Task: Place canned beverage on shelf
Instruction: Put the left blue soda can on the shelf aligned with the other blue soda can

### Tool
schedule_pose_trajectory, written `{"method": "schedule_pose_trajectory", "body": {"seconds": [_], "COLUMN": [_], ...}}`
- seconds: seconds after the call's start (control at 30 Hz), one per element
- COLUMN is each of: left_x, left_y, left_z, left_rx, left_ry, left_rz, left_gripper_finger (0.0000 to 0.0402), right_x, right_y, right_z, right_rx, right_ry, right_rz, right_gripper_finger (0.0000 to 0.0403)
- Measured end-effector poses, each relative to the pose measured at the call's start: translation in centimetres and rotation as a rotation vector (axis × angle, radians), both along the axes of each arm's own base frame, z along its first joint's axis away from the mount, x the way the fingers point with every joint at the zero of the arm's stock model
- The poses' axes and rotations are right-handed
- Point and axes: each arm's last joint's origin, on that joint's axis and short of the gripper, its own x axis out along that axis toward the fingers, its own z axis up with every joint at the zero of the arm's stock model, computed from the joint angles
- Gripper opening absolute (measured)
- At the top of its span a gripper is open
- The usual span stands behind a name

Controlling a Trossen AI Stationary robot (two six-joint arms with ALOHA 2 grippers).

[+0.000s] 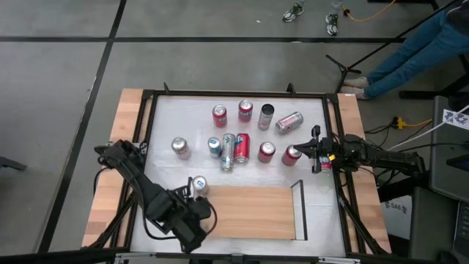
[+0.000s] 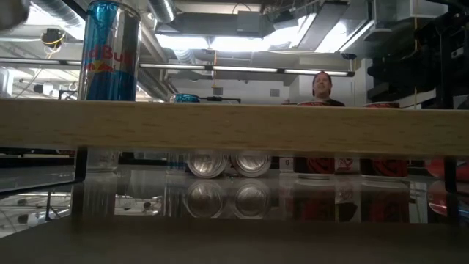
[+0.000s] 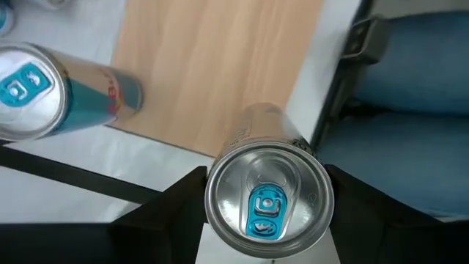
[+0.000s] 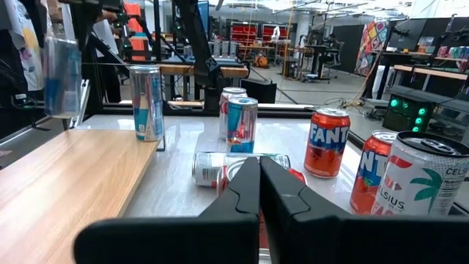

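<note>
Next, I release the silver can from my left gripper on the shelf's near corner (image 1: 199, 230) (image 3: 253, 136), lined up with the standing blue-and-silver can.
The shelf (image 1: 256, 213) is a light-wood panel lying at the table's near side. One slim blue-and-silver can (image 1: 198, 185) stands upright on its bottom at the shelf's far left corner (image 3: 29, 92). My left gripper (image 1: 193, 222) hangs over the shelf's near left part, shut on a second silver can (image 3: 267, 198), which the gripper hides in the high view. That can shows blurred in the right wrist view (image 4: 62, 73). My right gripper (image 1: 316, 155) waits shut at the table's right edge, holding nothing. My left gripper pinches the can between its two fingers (image 3: 172, 209), one on each side of the can's wall just under the top rim (image 3: 214, 198). The fingers come from above, pointing steeply down. The can hangs upright, tab end up, lifted clear over the shelf's left edge.
Several cans (image 1: 242, 147), red and silver, stand or lie on the white tabletop beyond the shelf. A black rail (image 1: 299, 209) runs along the shelf's right side. Bare wood lies to the right of the standing can. A person (image 2: 321, 84) stands beyond the table.
</note>
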Motion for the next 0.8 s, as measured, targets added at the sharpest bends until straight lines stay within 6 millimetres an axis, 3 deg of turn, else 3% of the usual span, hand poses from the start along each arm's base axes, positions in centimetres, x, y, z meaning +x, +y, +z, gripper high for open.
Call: {"method": "schedule_pose_trajectory", "body": {"seconds": [0.3, 0.8], "left_x": [0.6, 0.8], "left_y": [-1.1, -1.2], "left_z": [-1.8, -2.7], "left_rx": [0.056, 0.101], "left_ry": [0.028, 0.03], "left_rz": [-0.061, -0.094], "left_gripper_finger": [0.0216, 0.0217], "right_x": [0.0, 0.0], "right_y": [0.0, 0.0], "right_z": [0.0, 0.0], "right_rx": [0.0, 0.0], "right_ry": [0.003, 0.004], "right_rz": [0.0, 0.0], "right_gripper_finger": [0.0001, 0.0001]}}
